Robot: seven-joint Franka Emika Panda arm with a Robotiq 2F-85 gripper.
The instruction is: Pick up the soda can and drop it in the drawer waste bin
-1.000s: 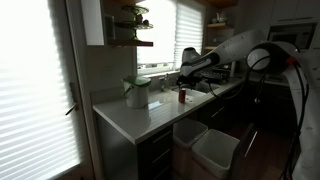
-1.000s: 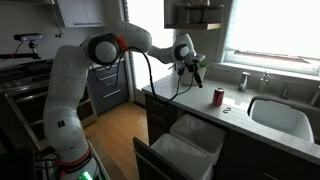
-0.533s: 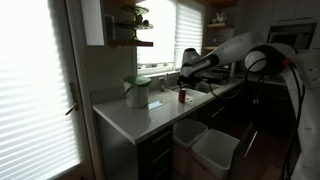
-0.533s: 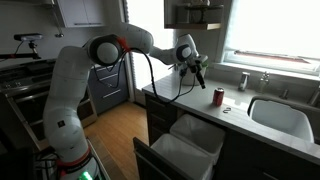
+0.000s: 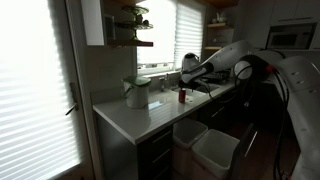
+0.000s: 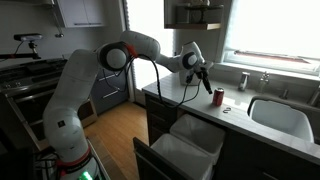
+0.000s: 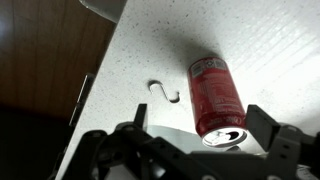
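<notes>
Next, my gripper moves to the soda can's upper part (image 5: pixel 182 93) (image 7: pixel 221 119), just below its silver top, and closes there.
The soda can (image 7: pixel 213 92) is dark red and stands upright on the white speckled counter; it also shows in both exterior views (image 5: pixel 182 96) (image 6: pixel 219 97). My gripper (image 7: pixel 200 116) is open and hovers just above the can, with one finger on each side of the can's top and not touching it. In the exterior views the gripper (image 6: pixel 206 82) (image 5: pixel 189 79) sits close above and beside the can. The drawer waste bin (image 6: pixel 196 136) (image 5: pixel 214 150) is pulled out below the counter, with two pale tubs open.
A pale green lidded container (image 5: pixel 137 93) stands on the counter near the window. A small S-shaped hook (image 7: pixel 165 93) lies next to the can. A sink (image 6: pixel 279 116) lies beyond the can. The counter edge (image 7: pixel 88 85) drops to a dark floor.
The arm has reached further along the counter and the gripper has moved from short of the can to just above it. The can has not moved.
</notes>
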